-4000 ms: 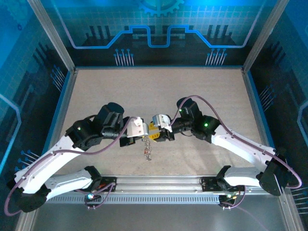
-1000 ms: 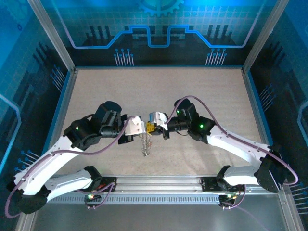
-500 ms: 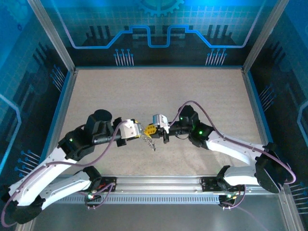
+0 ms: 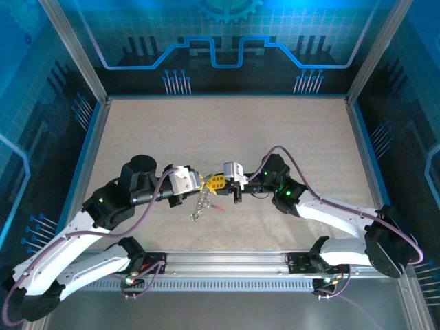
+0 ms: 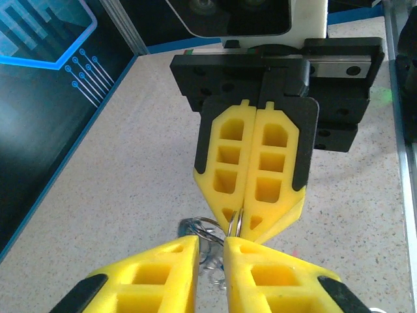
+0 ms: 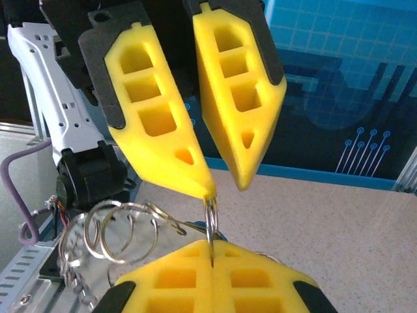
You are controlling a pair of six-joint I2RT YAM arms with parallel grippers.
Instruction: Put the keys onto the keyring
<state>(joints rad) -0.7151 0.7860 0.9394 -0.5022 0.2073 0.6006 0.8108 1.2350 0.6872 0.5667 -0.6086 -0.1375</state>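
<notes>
The top rim of the keyring meets one finger of my left gripper beside its gap, so I should open that gripper, move it over and close it around the keyring's rim (image 6: 210, 214).
The keyring (image 6: 211, 218) is a thin silver split ring, standing on edge above the table. My right gripper (image 6: 212, 242) is shut on its lower rim. My left gripper (image 6: 225, 189) faces it with its fingers apart, and one fingertip (image 6: 207, 190) touches the top of the ring. In the left wrist view the ring (image 5: 236, 223) sticks out of the shut right gripper (image 5: 240, 225), beside the gap of my left gripper (image 5: 212, 240). A blue key head (image 6: 199, 224) shows behind the ring. A small red piece (image 4: 218, 206), likely the red key, hangs with the bunch above the table.
More silver rings (image 6: 120, 231) and a chain (image 4: 199, 207) hang from the held ring toward the table. The two grippers (image 4: 211, 183) meet tip to tip over the middle of the speckled table (image 4: 227, 130). A metal rail (image 4: 227, 261) runs along the near edge.
The left gripper went from shut to open. The left gripper has shifted slightly to the left. The hanging chain has swung to the left.
</notes>
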